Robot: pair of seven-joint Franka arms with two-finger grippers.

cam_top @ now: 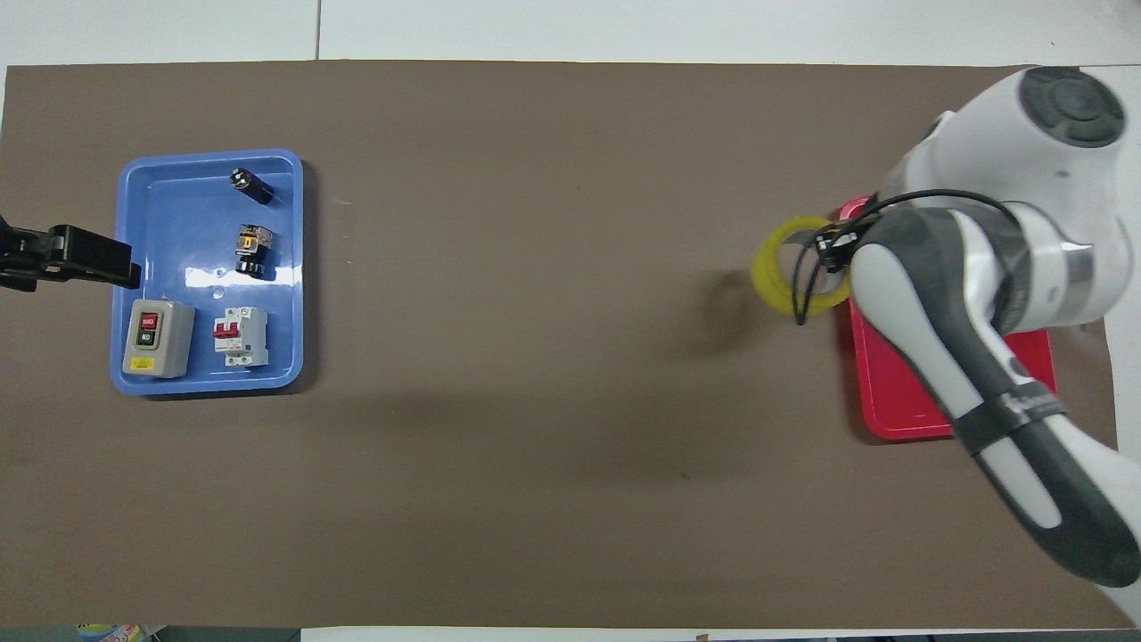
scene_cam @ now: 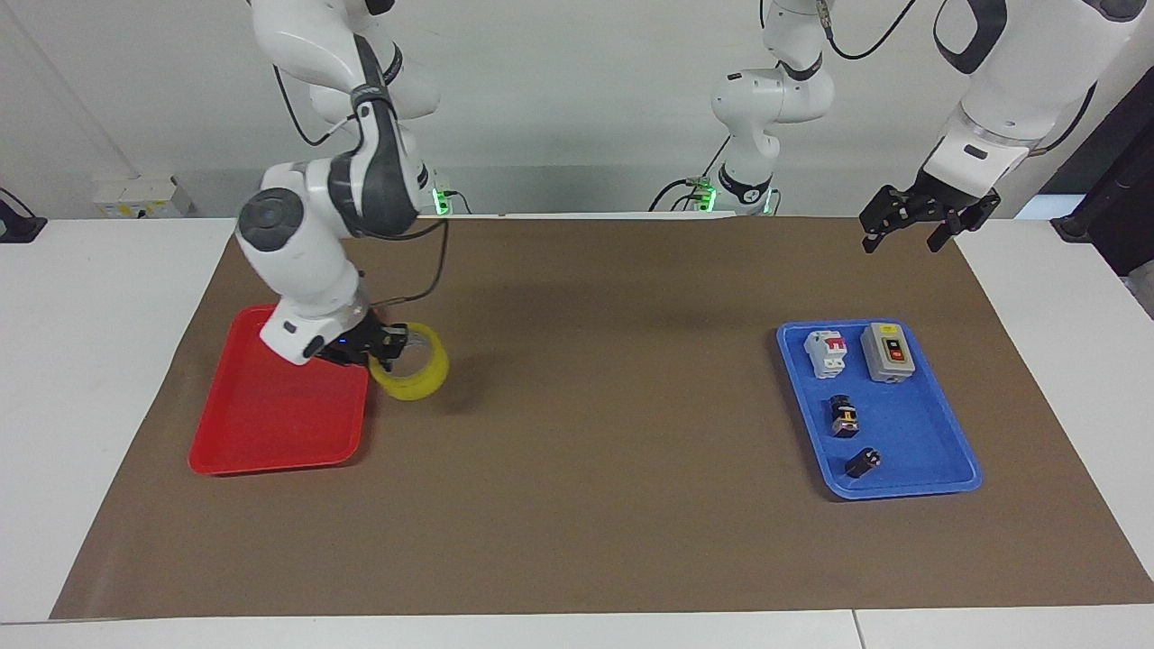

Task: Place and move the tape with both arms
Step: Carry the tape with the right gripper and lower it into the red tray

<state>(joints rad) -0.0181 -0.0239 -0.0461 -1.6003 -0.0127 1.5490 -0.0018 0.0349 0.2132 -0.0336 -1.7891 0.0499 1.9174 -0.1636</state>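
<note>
My right gripper is going to set the yellow tape roll down flat in the middle of the red tray [cam_top: 948, 317].
The yellow tape roll [scene_cam: 424, 379] hangs tilted in my right gripper [scene_cam: 388, 344], which is shut on its rim. It is held a little above the brown mat, just beside the red tray's [scene_cam: 270, 424] edge. In the overhead view the tape [cam_top: 768, 272] sits at the tip of the right gripper [cam_top: 833, 250], by the tray's [cam_top: 900, 401] corner, with its shadow on the mat. My left gripper [scene_cam: 902, 236] is open and empty, raised over the mat's edge near the blue tray [scene_cam: 911, 433]. It also shows in the overhead view [cam_top: 116, 263].
The blue tray [cam_top: 169, 205] holds a grey switch box [scene_cam: 888, 351], a white breaker [scene_cam: 828, 351], a black-and-yellow button part [scene_cam: 843, 417] and a small black part [scene_cam: 863, 462]. The right arm covers much of the red tray in the overhead view.
</note>
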